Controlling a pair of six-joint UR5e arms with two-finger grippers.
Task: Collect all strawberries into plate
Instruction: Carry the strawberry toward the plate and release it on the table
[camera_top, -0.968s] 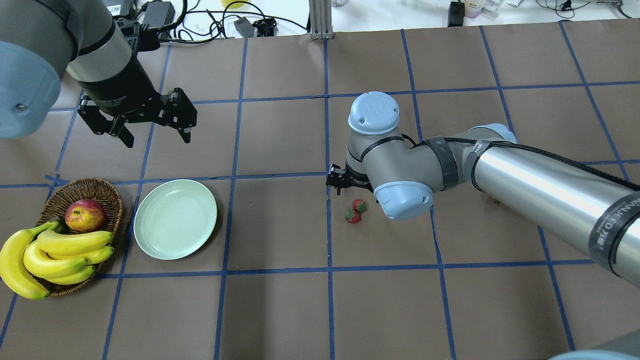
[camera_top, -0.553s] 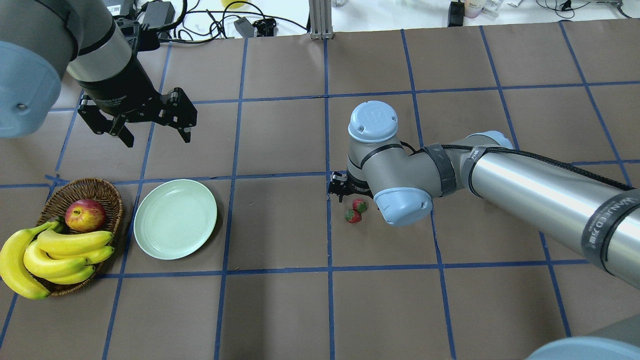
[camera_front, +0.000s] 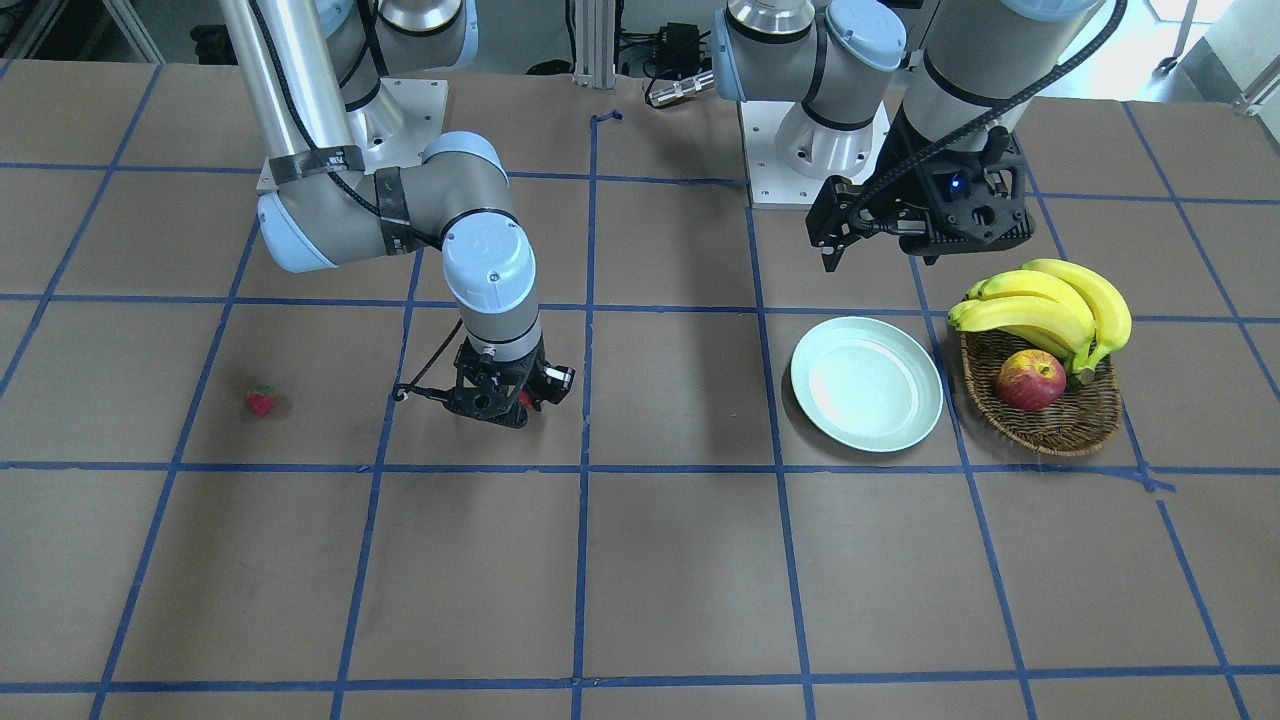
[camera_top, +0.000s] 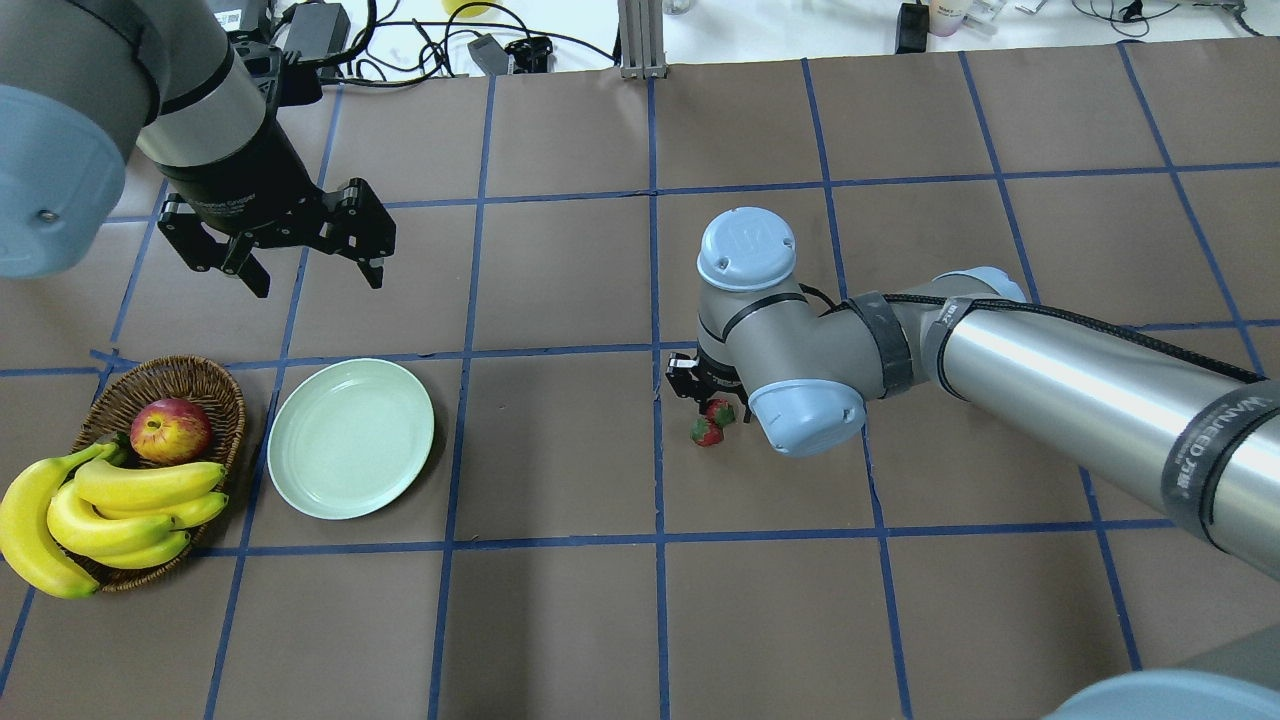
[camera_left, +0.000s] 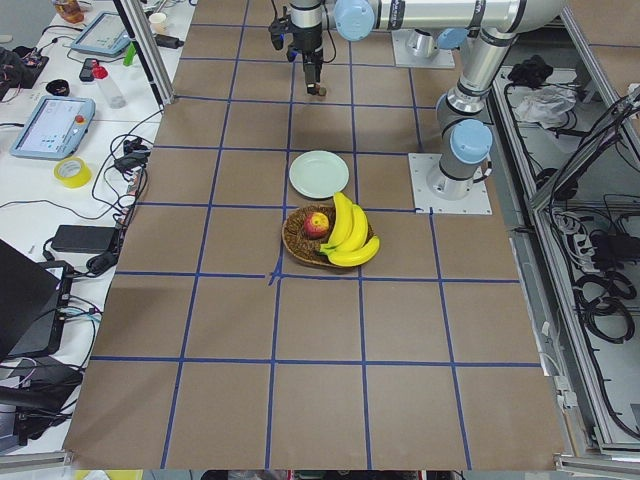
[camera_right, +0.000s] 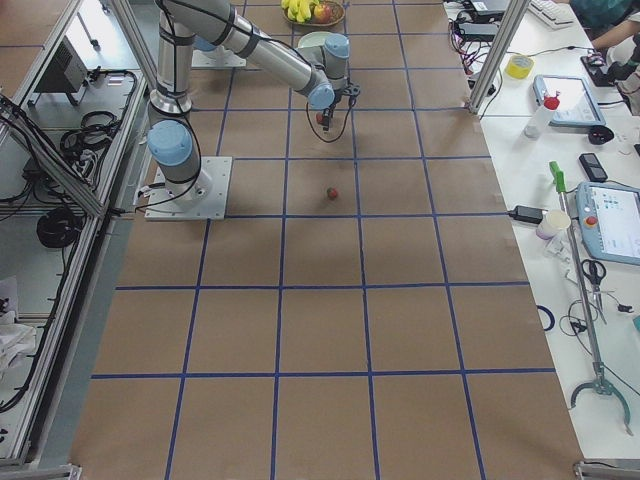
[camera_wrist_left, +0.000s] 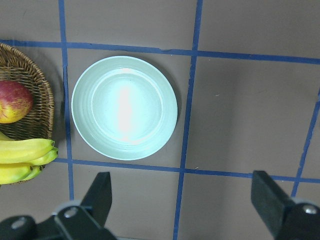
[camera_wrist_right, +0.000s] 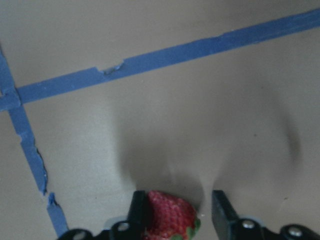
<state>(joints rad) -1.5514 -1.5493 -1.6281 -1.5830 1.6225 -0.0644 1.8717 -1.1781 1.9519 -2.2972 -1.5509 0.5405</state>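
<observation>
I should release the strawberry from my right gripper onto the bare table, mid-way across the blue-taped square (camera_front: 667, 389) beside the plate. It's too early for that now, because the strawberry is still short of that square and needs to be gripped and carried there first.
Two strawberries lie close together mid-table, one (camera_top: 719, 411) just beyond the other (camera_top: 706, 432). My right gripper (camera_top: 697, 388) is down at the table over the farther one. In the right wrist view that strawberry (camera_wrist_right: 170, 222) sits between the open fingers of the right gripper (camera_wrist_right: 180, 200), against one finger (camera_wrist_right: 137, 210) with a gap to the other. A third strawberry (camera_front: 260, 400) lies alone further out on my right side; my right arm hides it in the overhead view. The mint-green plate (camera_top: 350, 438) is bare. My left gripper (camera_top: 313, 278) hovers open high above the plate (camera_wrist_left: 124, 107).
A wicker basket (camera_top: 112, 398) holding a red-yellow apple (camera_top: 170, 430) and a bunch of bananas (camera_top: 120, 500) stands right next to the plate, on its outer left side. Cables and equipment lie past the table's far edge.
My right gripper has moved down and closer to the two strawberries, and now has one between its fingers. The left arm has not moved.
</observation>
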